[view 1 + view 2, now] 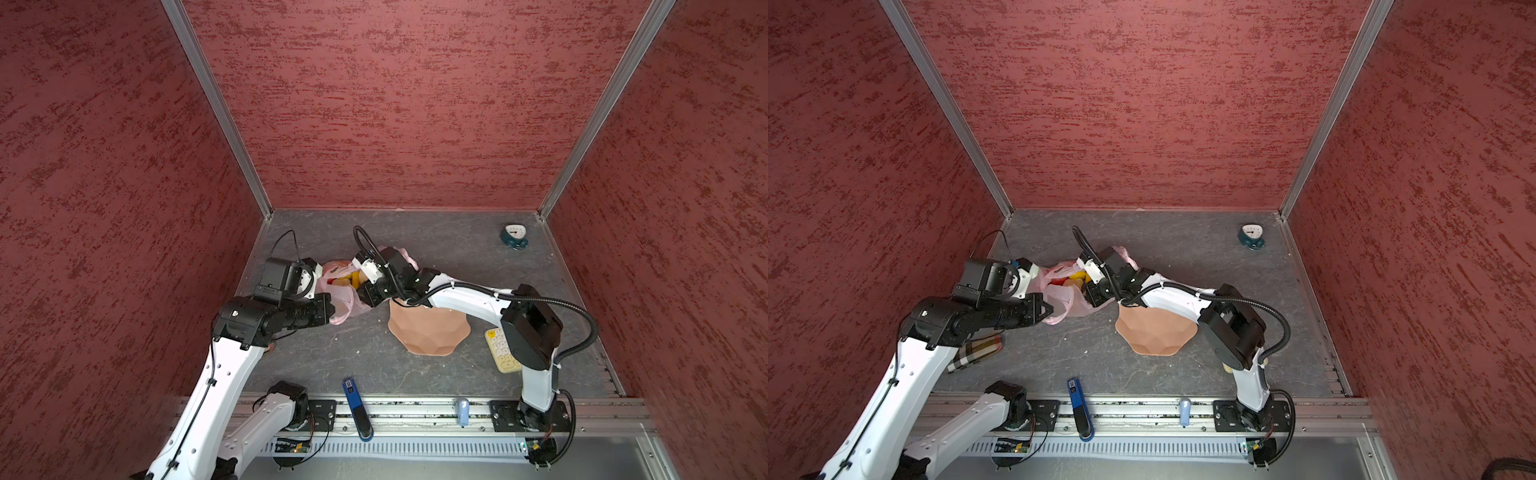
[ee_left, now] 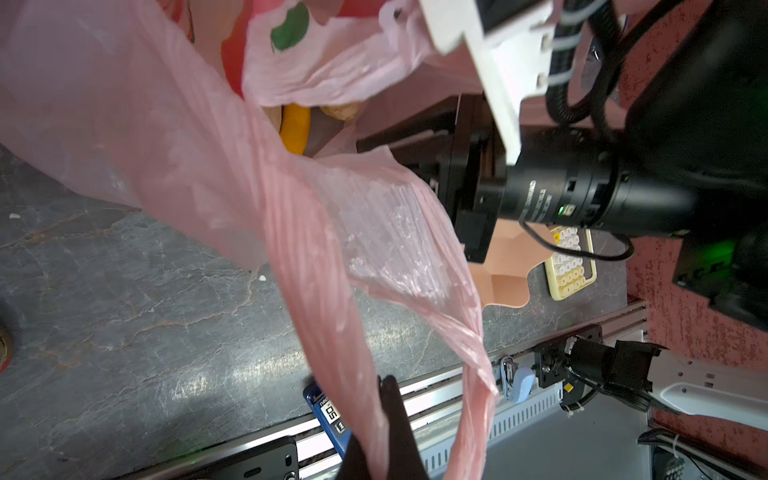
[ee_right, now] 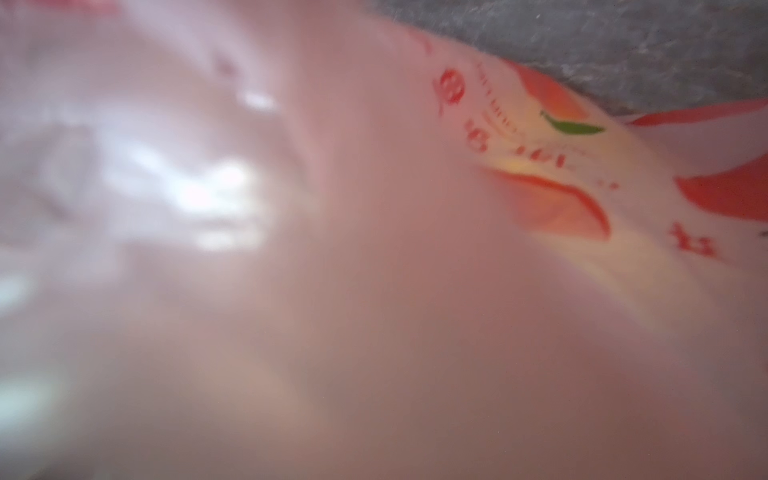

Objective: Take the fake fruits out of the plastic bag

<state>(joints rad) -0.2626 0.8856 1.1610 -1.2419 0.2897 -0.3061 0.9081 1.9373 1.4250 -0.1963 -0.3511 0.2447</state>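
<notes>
The bag's near side covers my right gripper's fingers, so my left gripper should grab the bag's loop handle closer in and pull [image 2: 316, 316] the bag's opening wider.
The pale-pink plastic bag [image 1: 347, 309] [image 1: 1068, 303] lies at the back left of the mat with its mouth held open. Inside the mouth show fake fruits: a yellow banana [image 1: 353, 277] [image 2: 295, 129], a beige lumpy ball [image 1: 343, 283] [image 2: 341, 110] and a bit of red [image 1: 1056, 282]. My left gripper [image 1: 331, 310] [image 2: 386, 415] is shut on a loop handle of the bag and holds it taut. My right gripper [image 1: 365, 291] reaches into the bag's mouth from the right, its fingertips hidden by plastic. The right wrist view shows mostly blurred pink bag film [image 3: 374, 249].
A peach scalloped bowl [image 1: 428, 332] [image 1: 1154, 332] stands right of the bag, under the right arm. A cream keypad [image 1: 500, 351], a small teal clock [image 1: 514, 237], a checked pouch [image 1: 976, 353] and a blue device [image 1: 357, 409] on the front rail lie around.
</notes>
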